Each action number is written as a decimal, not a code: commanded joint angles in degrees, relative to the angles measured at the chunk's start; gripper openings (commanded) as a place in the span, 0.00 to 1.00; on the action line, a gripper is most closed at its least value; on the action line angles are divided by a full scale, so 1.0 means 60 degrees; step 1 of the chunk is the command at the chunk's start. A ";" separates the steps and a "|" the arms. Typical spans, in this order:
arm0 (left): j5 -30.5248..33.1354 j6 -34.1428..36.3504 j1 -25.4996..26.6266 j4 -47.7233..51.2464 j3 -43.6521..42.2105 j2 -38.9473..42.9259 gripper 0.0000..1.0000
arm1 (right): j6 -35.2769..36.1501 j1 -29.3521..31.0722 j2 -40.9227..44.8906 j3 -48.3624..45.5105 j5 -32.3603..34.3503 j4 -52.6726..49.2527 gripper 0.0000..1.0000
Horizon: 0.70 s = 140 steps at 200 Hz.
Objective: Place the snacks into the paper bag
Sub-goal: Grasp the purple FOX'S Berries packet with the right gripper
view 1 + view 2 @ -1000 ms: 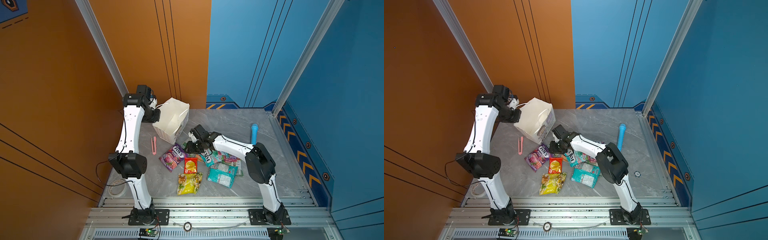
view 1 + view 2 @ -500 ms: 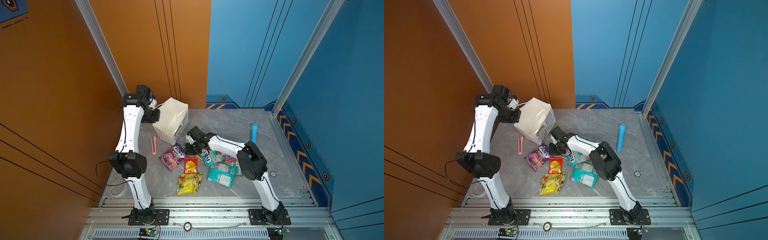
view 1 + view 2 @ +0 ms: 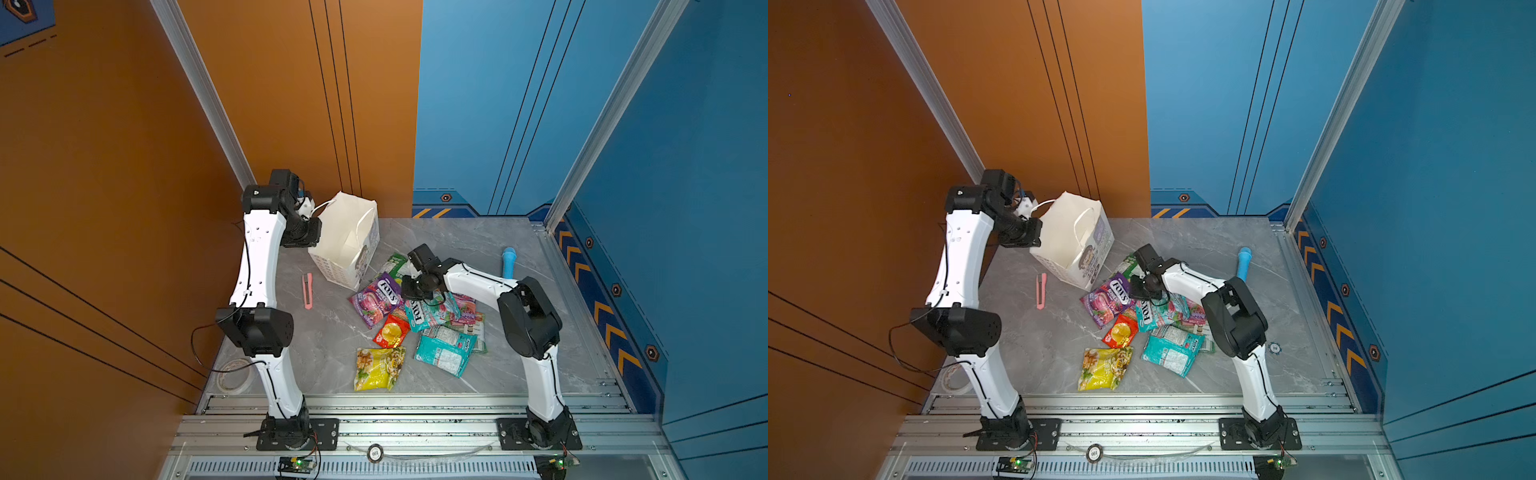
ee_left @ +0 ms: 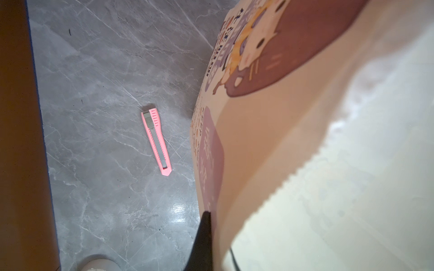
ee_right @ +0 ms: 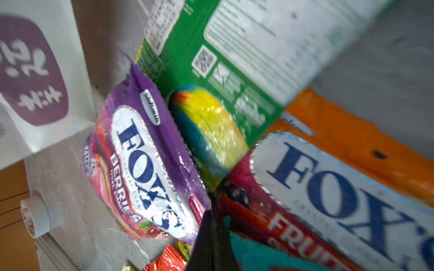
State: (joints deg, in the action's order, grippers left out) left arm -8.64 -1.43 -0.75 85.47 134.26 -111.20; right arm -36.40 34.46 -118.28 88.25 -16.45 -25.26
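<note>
The paper bag leans crooked with my left gripper on its rim, so next I set the bag upright, open, back away and take its near rim (image 3: 323,225) for loading.
The white paper bag (image 3: 349,245) (image 3: 1071,237) stands open at the back left. My left gripper (image 3: 309,208) (image 4: 212,218) is shut on its rim, with one black finger outside the printed wall (image 4: 305,117). The snacks lie in a heap to the right of the bag. Among them are a purple FOX'S packet (image 3: 376,297) (image 5: 145,164), a green one (image 3: 392,264), a small red one (image 3: 391,331), a yellow one (image 3: 378,368) and a teal one lying face down (image 3: 446,349). My right gripper (image 3: 415,289) (image 5: 211,218) is shut on the edge of the purple FOX'S packet (image 3: 430,311) (image 5: 328,187).
A pink utility knife (image 3: 307,291) (image 4: 155,140) lies left of the bag's base. A light blue cylinder (image 3: 508,262) rests at the back right. A tape roll (image 3: 235,376) sits at the front left corner. The orange wall stands close behind the bag.
My right gripper has closed on the purple FOX'S packet and shifted slightly to the right. The left arm and the bag have not moved.
</note>
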 commanded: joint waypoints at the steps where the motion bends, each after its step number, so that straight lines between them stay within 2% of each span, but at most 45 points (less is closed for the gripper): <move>1: -0.0241 -0.0156 -0.0079 0.0372 -0.0213 0.0395 0.02 | -0.0028 -0.0341 0.0868 -0.0352 0.0268 0.0034 0.00; 76: -0.0272 -0.0432 -0.0030 0.0681 -0.1502 0.0947 0.05 | -0.0187 -0.0513 0.2041 0.0340 -0.0438 0.0011 0.00; 140: -0.0625 -0.0228 -0.0035 0.0663 -0.1594 0.0552 0.13 | -0.0441 -0.0492 0.2753 0.1214 -0.0438 0.0099 0.00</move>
State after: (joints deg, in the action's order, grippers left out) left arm -9.76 -3.25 -0.75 88.38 125.29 -106.85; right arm -37.52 31.18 -105.91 92.03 -18.44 -25.63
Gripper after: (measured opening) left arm 0.119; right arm 0.047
